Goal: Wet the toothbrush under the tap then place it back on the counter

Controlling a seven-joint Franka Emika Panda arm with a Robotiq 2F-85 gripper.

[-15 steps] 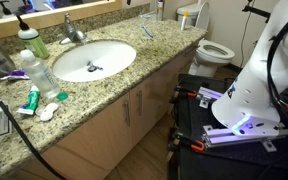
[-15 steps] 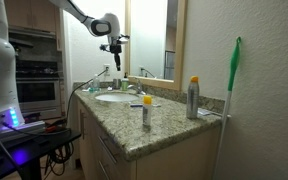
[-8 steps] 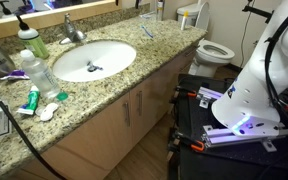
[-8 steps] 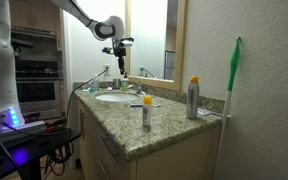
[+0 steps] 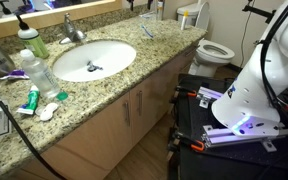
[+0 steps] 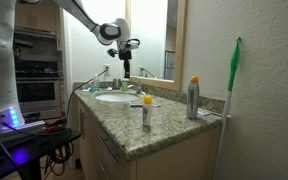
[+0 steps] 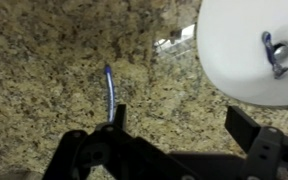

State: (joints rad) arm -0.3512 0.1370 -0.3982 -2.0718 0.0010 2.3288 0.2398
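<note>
The robot's gripper will next move down to the middle of the toothbrush [image 5: 147,31] [image 7: 110,96] on the granite counter and close there.
The toothbrush [image 7: 109,88] is a thin pale blue stick lying on the speckled granite counter [image 7: 44,60], left of the white basin [image 7: 234,40]. In an exterior view it lies [image 5: 149,29] on the counter [image 5: 134,70] to the right of the basin [image 5: 94,58]. The chrome tap [image 5: 74,30] stands behind the basin. My gripper [image 7: 182,120] is open and empty, hovering above the counter. Its left finger [image 7: 117,114] is just below the brush's near end. The gripper shows at the top edge of one exterior view [image 5: 141,5] and above the counter in the other [image 6: 127,66].
Left of the basin stand a green bottle [image 5: 32,42], a clear bottle [image 5: 39,70], a purple stick [image 5: 14,74] and a green-and-blue tube [image 5: 31,100]. A black cable [image 5: 14,128] crosses the counter. A spray can [image 6: 193,97] and a small bottle [image 6: 147,112] stand near the counter's end. A toilet [image 5: 214,50] is beyond.
The gripper has moved sideways along the counter, past the tap side towards the toothbrush, and a little lower. The toothbrush has not moved.
</note>
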